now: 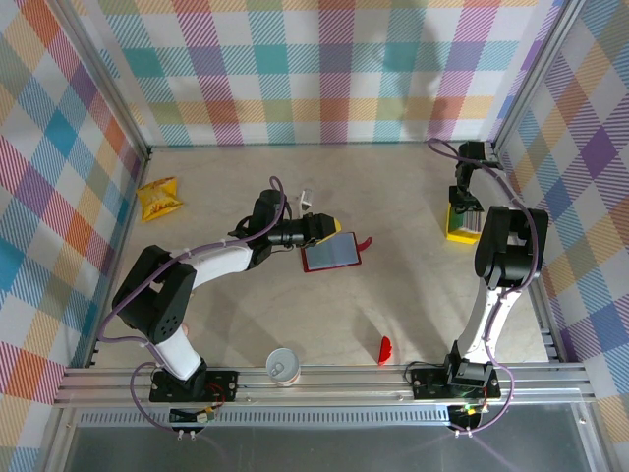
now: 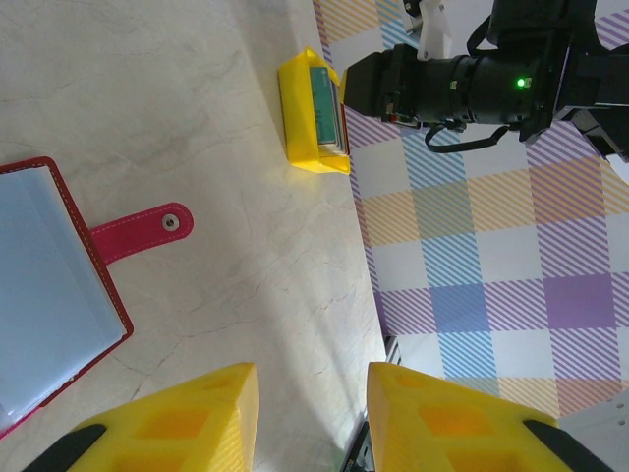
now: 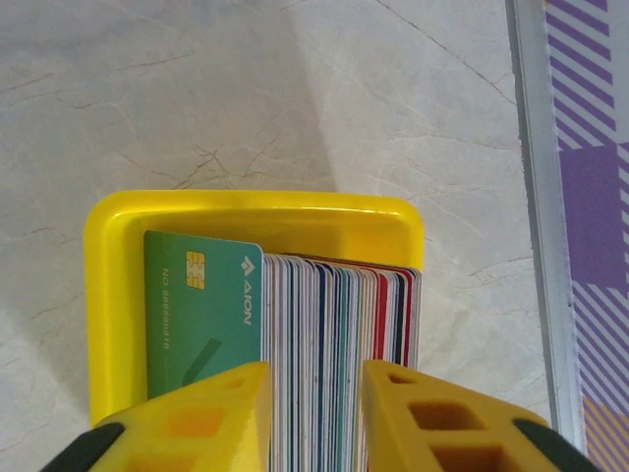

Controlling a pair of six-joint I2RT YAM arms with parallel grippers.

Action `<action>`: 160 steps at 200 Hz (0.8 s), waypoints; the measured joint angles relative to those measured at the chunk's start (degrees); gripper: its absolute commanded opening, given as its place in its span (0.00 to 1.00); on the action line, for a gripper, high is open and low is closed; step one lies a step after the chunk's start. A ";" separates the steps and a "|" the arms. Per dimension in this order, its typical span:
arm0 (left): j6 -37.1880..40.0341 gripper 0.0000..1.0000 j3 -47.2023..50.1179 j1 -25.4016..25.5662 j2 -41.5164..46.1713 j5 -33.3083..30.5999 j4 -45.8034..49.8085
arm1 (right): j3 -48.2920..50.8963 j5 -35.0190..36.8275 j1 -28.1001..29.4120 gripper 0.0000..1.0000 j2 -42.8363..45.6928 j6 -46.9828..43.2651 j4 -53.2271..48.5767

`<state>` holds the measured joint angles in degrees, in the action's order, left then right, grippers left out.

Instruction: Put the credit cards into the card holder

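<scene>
My right fingers straddle many packed cards, so I need to open, shift, and pinch the green card's edge (image 3: pixel 257 300) at the stack's end.
The credit cards (image 3: pixel 334 324) stand on edge as a thick stack in a yellow tray (image 3: pixel 256 206), with a green card (image 3: pixel 201 295) at the left end. My right gripper (image 3: pixel 314 393) hangs over the stack with a narrow gap between its fingers. Cards fill that gap, but I cannot tell whether they are pinched. The top view has this gripper (image 1: pixel 462 202) over the tray (image 1: pixel 457 233) by the right wall. The card holder (image 1: pixel 332 254) lies open mid-table, dark red with a grey-blue inside (image 2: pixel 49 285) and a clasp tab (image 2: pixel 147 231). My left gripper (image 2: pixel 313 393) stands open and empty by its far edge.
A crinkled yellow snack packet (image 1: pixel 159 199) lies at the far left. A small red curved piece (image 1: pixel 384 349) and a paper cup (image 1: pixel 283 366) sit near the front rail. The metal wall frame (image 3: pixel 536 197) runs close beside the tray.
</scene>
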<state>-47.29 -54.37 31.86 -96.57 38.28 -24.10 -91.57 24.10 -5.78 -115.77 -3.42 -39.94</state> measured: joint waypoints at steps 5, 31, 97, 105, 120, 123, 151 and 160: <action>0.00 0.34 0.00 0.00 0.00 0.00 0.00 | 0.02 -0.22 0.00 0.38 0.09 -0.07 0.00; 0.00 0.34 0.00 0.00 0.00 -0.24 0.00 | 1.51 -1.18 -0.09 0.51 1.33 0.28 0.00; 0.04 0.34 0.00 0.00 0.07 -0.33 0.15 | 3.89 0.57 -0.09 0.64 1.68 0.55 -0.28; 0.07 0.34 0.00 0.00 0.20 -0.33 0.31 | 3.87 1.07 -0.09 0.65 1.46 0.37 -0.17; 0.22 0.34 0.00 0.00 0.70 -0.37 0.61 | 3.82 1.90 -0.13 0.66 0.70 -0.02 -0.07; 0.22 0.34 0.00 0.00 0.83 -0.37 0.61 | 3.82 1.97 -0.13 0.66 0.55 -0.07 -0.02; 0.24 0.34 0.00 0.00 1.73 -0.37 0.61 | 3.19 2.73 -0.17 0.63 -0.13 -0.52 0.02; 0.24 0.34 0.00 0.00 1.81 -0.37 0.61 | 3.15 2.93 -0.20 0.57 -0.26 -0.48 0.11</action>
<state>-47.05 -54.37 31.86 -94.76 37.91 -23.49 -88.42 27.03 -5.98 -116.03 -3.90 -39.83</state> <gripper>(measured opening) 0.341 0.625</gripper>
